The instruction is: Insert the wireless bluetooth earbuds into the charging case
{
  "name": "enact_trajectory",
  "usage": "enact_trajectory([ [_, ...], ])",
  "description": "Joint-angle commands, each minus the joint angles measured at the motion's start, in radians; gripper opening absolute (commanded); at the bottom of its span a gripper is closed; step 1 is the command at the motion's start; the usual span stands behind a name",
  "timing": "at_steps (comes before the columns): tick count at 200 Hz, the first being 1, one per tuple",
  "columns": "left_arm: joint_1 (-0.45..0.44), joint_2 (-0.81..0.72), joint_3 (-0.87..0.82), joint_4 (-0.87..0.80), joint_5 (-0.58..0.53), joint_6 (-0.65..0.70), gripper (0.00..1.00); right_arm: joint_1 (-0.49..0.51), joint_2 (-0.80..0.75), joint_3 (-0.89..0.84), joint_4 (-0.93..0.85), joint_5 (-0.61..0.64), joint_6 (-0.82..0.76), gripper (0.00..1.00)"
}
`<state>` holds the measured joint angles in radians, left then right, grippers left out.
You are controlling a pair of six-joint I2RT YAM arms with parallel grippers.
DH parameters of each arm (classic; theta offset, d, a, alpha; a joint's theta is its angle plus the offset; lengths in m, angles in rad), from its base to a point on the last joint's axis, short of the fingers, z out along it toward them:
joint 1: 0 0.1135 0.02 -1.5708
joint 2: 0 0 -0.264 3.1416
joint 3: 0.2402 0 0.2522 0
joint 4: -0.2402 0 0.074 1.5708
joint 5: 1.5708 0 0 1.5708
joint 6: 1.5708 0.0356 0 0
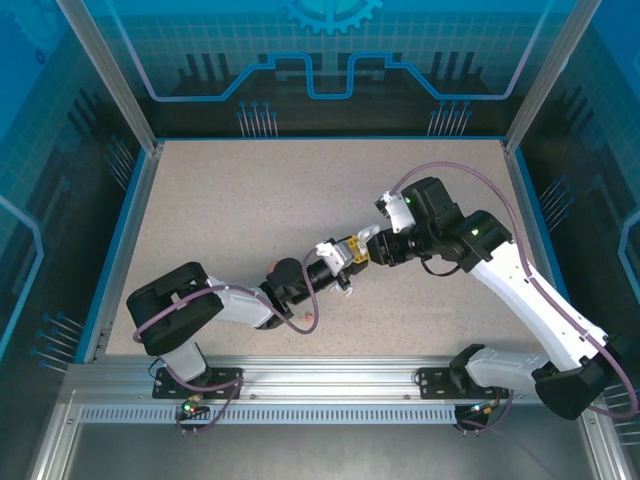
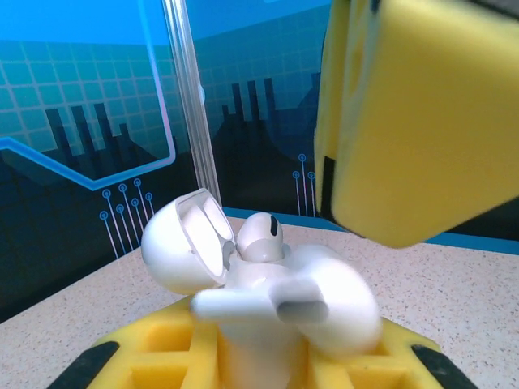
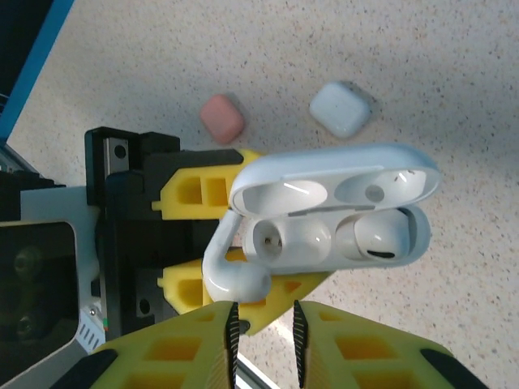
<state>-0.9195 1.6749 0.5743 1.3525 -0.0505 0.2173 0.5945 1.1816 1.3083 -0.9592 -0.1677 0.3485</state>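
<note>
The loose earbud rests against the case's edge with its head outside the right gripper's fingertips, so the robot's right gripper needs to open wide and take the rounded head (image 3: 244, 281).
My left gripper (image 1: 336, 264) is shut on the open white charging case (image 3: 336, 219), lid (image 2: 182, 243) tipped back. One white earbud (image 3: 375, 241) sits in the case's right socket, and the left socket (image 3: 280, 241) is empty. A second white earbud (image 3: 235, 275) leans against the case's left edge, its stem running up toward the lid and its head touching the tip of my right gripper's left finger. My right gripper (image 3: 263, 320) stands just above the case with a narrow gap between its jaws and nothing in that gap. In the left wrist view this earbud (image 2: 324, 301) lies blurred across the case front.
A small pink case (image 3: 221, 117) and a small white case (image 3: 340, 109) lie shut on the speckled table beneath the grippers. One yellow right finger (image 2: 422, 113) looms close above the held case. Blue walls and metal posts enclose the table.
</note>
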Motion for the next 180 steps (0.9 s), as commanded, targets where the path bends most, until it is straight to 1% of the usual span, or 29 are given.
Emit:
enact_trajectory([
  [1,-0.006,0.013,0.008,0.047,0.026,0.027,0.00,-0.010,-0.005,0.054,-0.075,0.005,-0.030,0.27],
  [49,-0.006,0.024,0.013,0.046,0.009,0.014,0.00,-0.013,-0.044,0.028,-0.021,0.022,-0.005,0.28],
  [66,-0.006,0.023,0.012,0.046,0.001,0.013,0.00,-0.013,-0.076,0.011,0.002,0.011,-0.009,0.30],
  [85,-0.007,0.022,0.013,0.046,-0.011,0.004,0.00,-0.013,-0.095,-0.018,0.025,-0.028,-0.011,0.33],
  [108,-0.006,0.016,0.018,0.046,-0.015,-0.017,0.00,-0.008,-0.144,-0.106,0.117,-0.045,0.005,0.38],
  [148,-0.006,0.009,0.022,0.046,-0.028,-0.049,0.00,0.008,-0.231,-0.227,0.267,-0.011,0.027,0.43],
  [180,-0.007,0.016,0.030,0.046,-0.033,-0.066,0.00,0.027,-0.228,-0.245,0.288,0.019,0.028,0.45],
])
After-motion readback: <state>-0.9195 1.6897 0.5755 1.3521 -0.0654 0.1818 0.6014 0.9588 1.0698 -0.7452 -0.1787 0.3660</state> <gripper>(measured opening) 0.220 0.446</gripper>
